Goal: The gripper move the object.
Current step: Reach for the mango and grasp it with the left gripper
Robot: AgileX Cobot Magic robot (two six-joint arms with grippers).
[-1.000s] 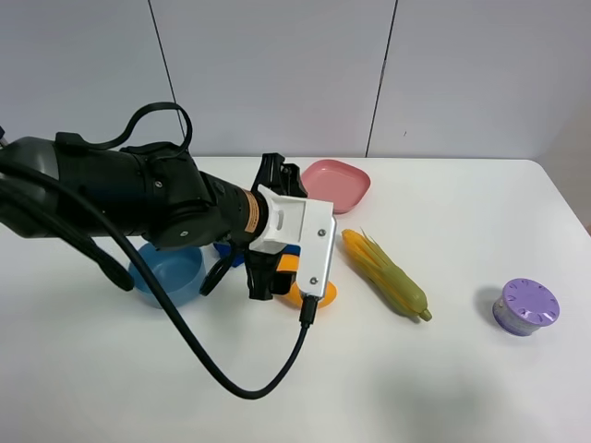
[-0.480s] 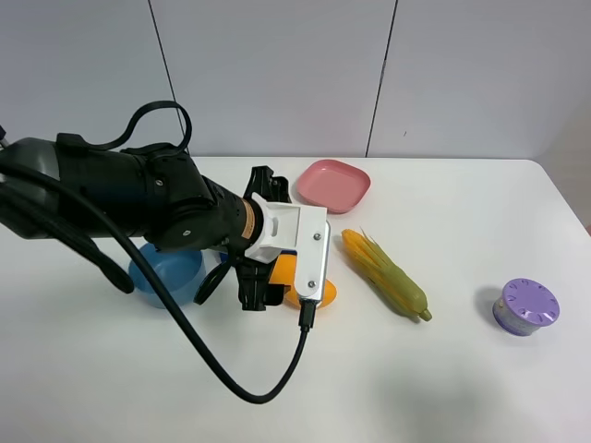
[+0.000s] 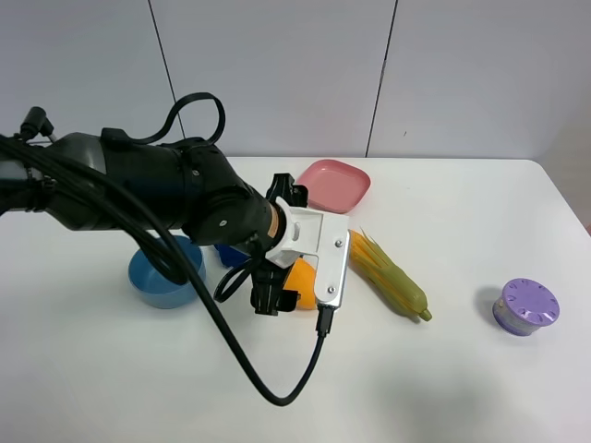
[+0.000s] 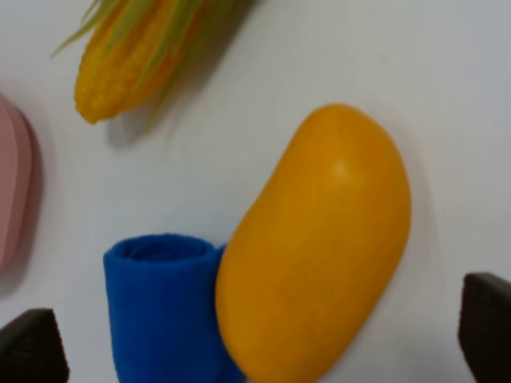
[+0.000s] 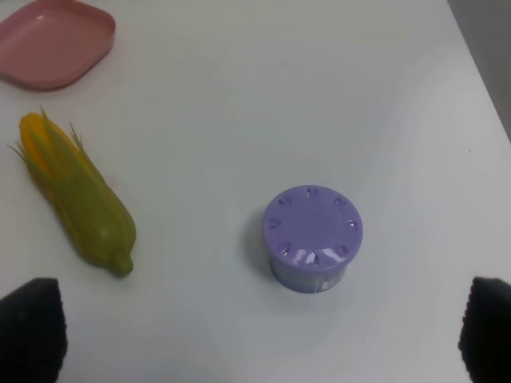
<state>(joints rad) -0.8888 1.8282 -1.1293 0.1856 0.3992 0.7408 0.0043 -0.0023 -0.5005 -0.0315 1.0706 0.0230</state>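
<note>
The robot's left gripper will close across the middle of the orange-yellow mango point(image 3: 300, 283) point(image 4: 307, 259) beside the rolled blue cloth, with one finger on each long side.
The orange-yellow mango point(image 4: 319, 247) lies on the white table, touching the rolled blue cloth point(image 4: 160, 303). My left gripper point(image 4: 257, 339) hangs over it, open, with a black fingertip point(image 4: 28, 347) on each side and nothing held. In the high view the mango point(image 3: 301, 277) shows only partly under the left gripper point(image 3: 282, 272) and its white plate point(image 3: 330, 258). My right gripper point(image 5: 257, 331) is open and empty above the table; it does not show in the high view.
A corn cob point(image 3: 388, 275) lies just right of the mango. A pink plate point(image 3: 332, 183) is behind, a blue bowl point(image 3: 162, 277) to the left, and a purple lidded container point(image 3: 526, 306) at the right. The blue cloth point(image 3: 231, 254) lies under the arm.
My left arm has shifted to the right and turned over the mango, uncovering more of the blue bowl. The mango, corn and purple container have not moved.
</note>
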